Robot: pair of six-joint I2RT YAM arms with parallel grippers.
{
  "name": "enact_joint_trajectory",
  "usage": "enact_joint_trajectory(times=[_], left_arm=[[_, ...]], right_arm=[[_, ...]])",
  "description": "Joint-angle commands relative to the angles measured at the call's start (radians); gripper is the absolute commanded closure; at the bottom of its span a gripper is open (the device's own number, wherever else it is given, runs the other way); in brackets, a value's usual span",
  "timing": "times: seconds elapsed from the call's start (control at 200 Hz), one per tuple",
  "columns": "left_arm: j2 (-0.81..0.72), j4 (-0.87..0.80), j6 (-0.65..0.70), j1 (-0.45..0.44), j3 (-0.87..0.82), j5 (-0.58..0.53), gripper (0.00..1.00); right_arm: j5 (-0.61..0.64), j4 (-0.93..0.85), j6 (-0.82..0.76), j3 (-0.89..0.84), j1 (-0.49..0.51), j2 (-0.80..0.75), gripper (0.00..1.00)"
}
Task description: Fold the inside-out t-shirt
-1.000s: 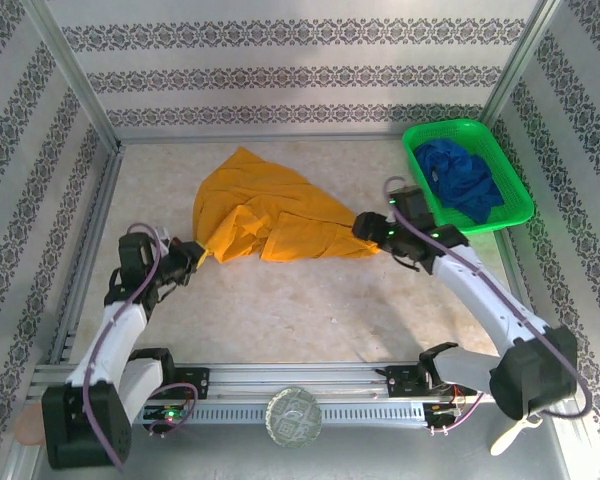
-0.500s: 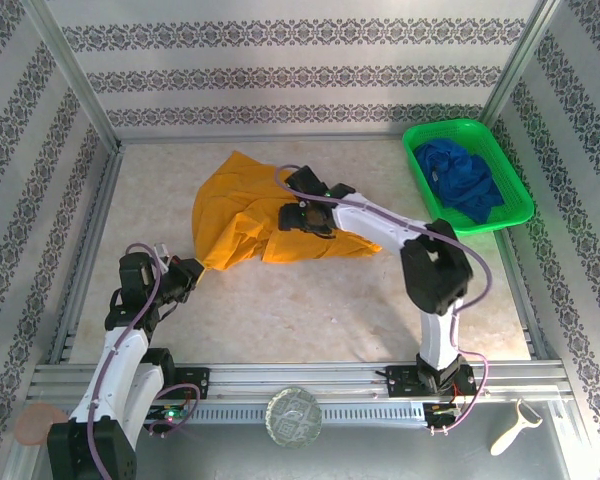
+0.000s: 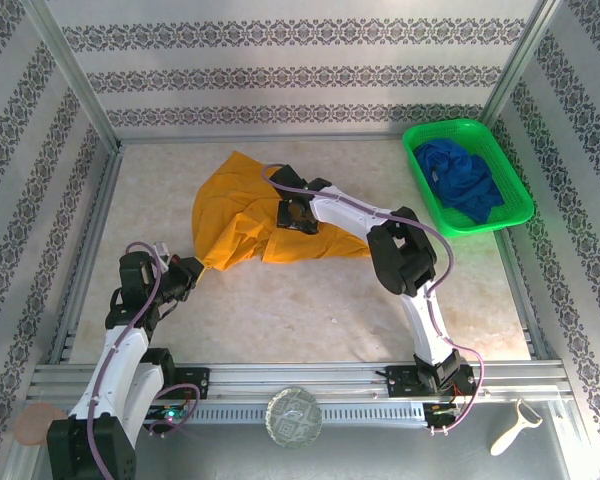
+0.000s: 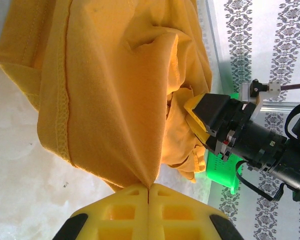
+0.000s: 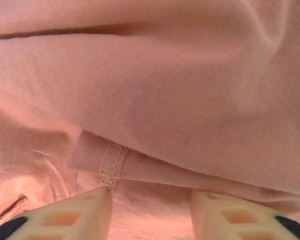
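Observation:
The t-shirt lies bunched up with only its corner in my left gripper, so my right gripper will pinch the stitched hem [image 5: 112,162] before both lift and spread it.
The inside-out t-shirt [image 3: 240,205] is a mustard-yellow crumpled heap at the back of the table, left of centre. My left gripper [image 3: 193,268] is shut on its near-left corner, and the left wrist view shows the cloth [image 4: 110,90] drawn to a point between the closed yellow fingers [image 4: 148,186]. My right gripper [image 3: 290,215] rests on the middle of the heap, reaching in from the right. In the right wrist view its jaws [image 5: 150,192] stand apart over a stitched hem fold [image 5: 110,160], with nothing pinched. The right gripper [image 4: 196,114] also presses into the folds in the left wrist view.
A green basket [image 3: 485,226] holding a dark blue garment [image 3: 462,180] stands at the back right. Metal frame rails edge the table. A peeler [image 3: 515,428] and a round glass object [image 3: 294,417] lie on the near ledge, behind the arm bases.
My right arm has swung left from the shirt's right corner near the basket onto the middle of the heap, and its jaws have narrowed. The left gripper keeps its hold on the corner.

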Motion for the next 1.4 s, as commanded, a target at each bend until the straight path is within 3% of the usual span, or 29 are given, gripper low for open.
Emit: enact_joint_trajectory(times=[0.0, 0.05, 0.295, 0.33, 0.395, 0.455, 0.53, 0.684, 0.839, 0.904, 1.079, 1.399], left_arm=[[0.003, 0.048, -0.008, -0.005, -0.012, 0.014, 1.00], [0.008, 0.051, -0.008, -0.006, -0.010, 0.013, 1.00], [0.027, 0.070, -0.013, -0.005, 0.004, 0.018, 1.00], [0.031, 0.072, -0.012, -0.005, 0.006, 0.017, 1.00], [0.036, 0.077, -0.013, -0.005, 0.009, 0.015, 1.00], [0.042, 0.083, -0.017, -0.006, 0.010, 0.014, 1.00], [0.046, 0.084, -0.017, -0.006, 0.014, 0.014, 1.00], [0.046, 0.075, -0.015, -0.005, 0.022, 0.014, 1.00], [0.042, 0.064, -0.014, -0.005, 0.029, 0.017, 1.00], [0.043, 0.063, -0.014, -0.007, 0.032, 0.019, 1.00], [0.039, 0.063, -0.016, -0.005, 0.029, 0.018, 1.00], [0.037, 0.057, -0.019, -0.005, 0.064, 0.010, 1.00]], right_arm=[[0.019, -0.010, -0.017, 0.053, -0.021, 0.011, 0.81], [0.015, -0.011, -0.034, 0.050, -0.028, -0.008, 1.00], [0.023, 0.041, -0.062, -0.054, -0.046, -0.179, 1.00], [0.006, 0.037, -0.052, -0.045, -0.044, -0.173, 0.77], [-0.006, 0.038, -0.033, -0.025, -0.032, -0.152, 0.62], [0.009, 0.028, -0.010, 0.005, -0.013, -0.119, 0.40], [0.014, 0.007, 0.025, 0.057, 0.007, -0.069, 0.31], [0.050, -0.024, 0.116, 0.131, 0.034, 0.028, 0.31], [0.089, -0.040, 0.170, 0.172, 0.030, 0.096, 0.37], [0.112, -0.053, 0.173, 0.176, 0.023, 0.106, 0.46], [0.136, -0.010, 0.151, 0.077, 0.000, 0.032, 1.00], [0.146, 0.144, 0.024, -0.191, -0.033, -0.393, 1.00]])
